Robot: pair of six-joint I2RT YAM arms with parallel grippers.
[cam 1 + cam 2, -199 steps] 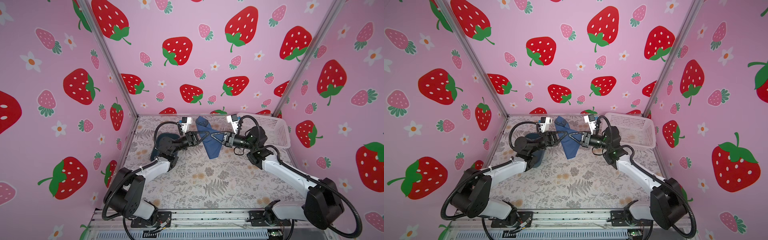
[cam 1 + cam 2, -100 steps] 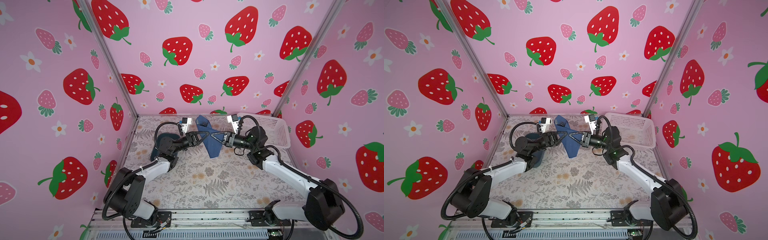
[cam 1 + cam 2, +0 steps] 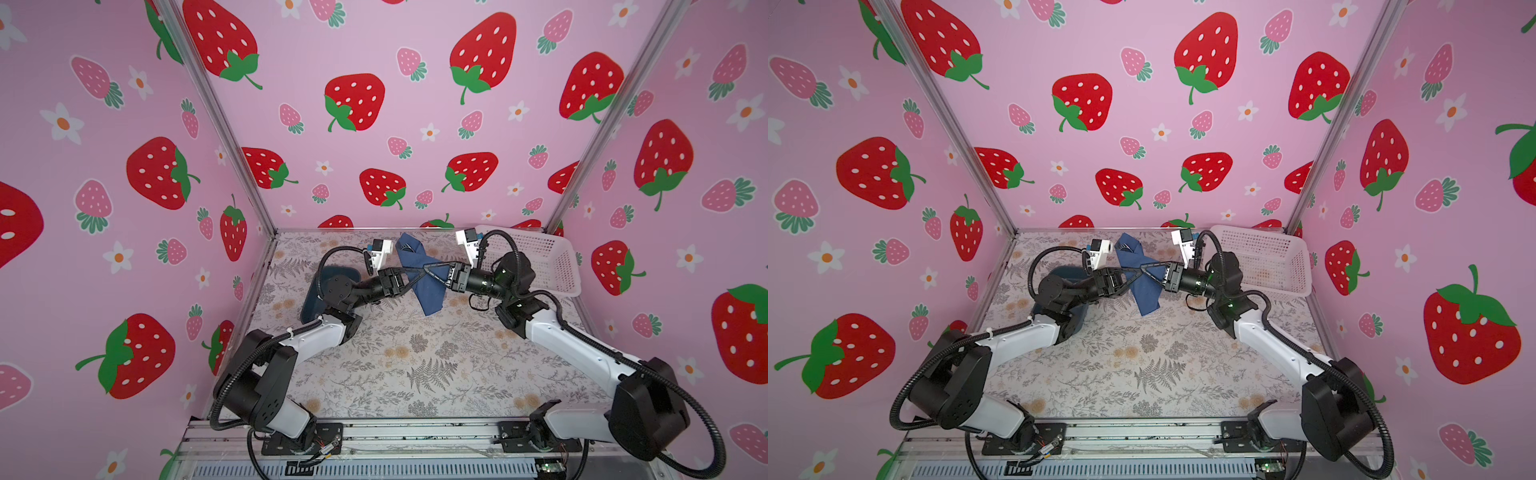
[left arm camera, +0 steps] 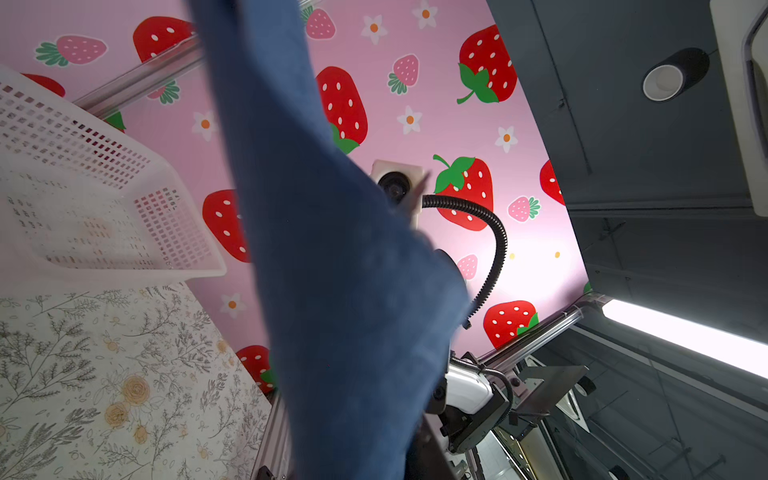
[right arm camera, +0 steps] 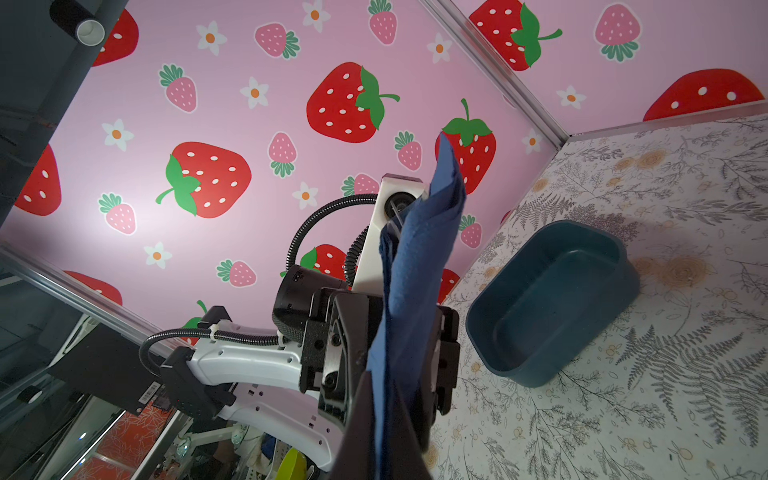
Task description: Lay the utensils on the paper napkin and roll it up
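Next, my right gripper opens, backs away and grabs the napkin nearer its free edge (image 3: pixel 442 278), as my grippers meet at the napkin's middle with the roll still loose.
The dark blue paper napkin (image 3: pixel 430 291) (image 3: pixel 1148 295) is held up off the table at the back as a loose, slanting roll. Thin pale tips of the utensils (image 5: pixel 397 218) peek from its upper end; the rest of them is wrapped inside. My right gripper (image 3: pixel 429 272) (image 5: pixel 386 436) is shut on the roll's middle from the right. From the left my left gripper (image 3: pixel 417 273) (image 3: pixel 1137 271) meets it at the same spot, its fingers closed around the napkin. In the left wrist view the napkin (image 4: pixel 332 291) covers the jaws.
A dark teal tub (image 3: pixel 332 274) (image 5: pixel 552 299) stands empty on the floral tablecloth under the left arm. A white perforated basket (image 3: pixel 536 262) (image 4: pixel 83 187) sits at the back right corner. Pink strawberry walls close in three sides.
Both arms and the lifted napkin roll stay in almost the same place; only slight shifts at the grip point show.
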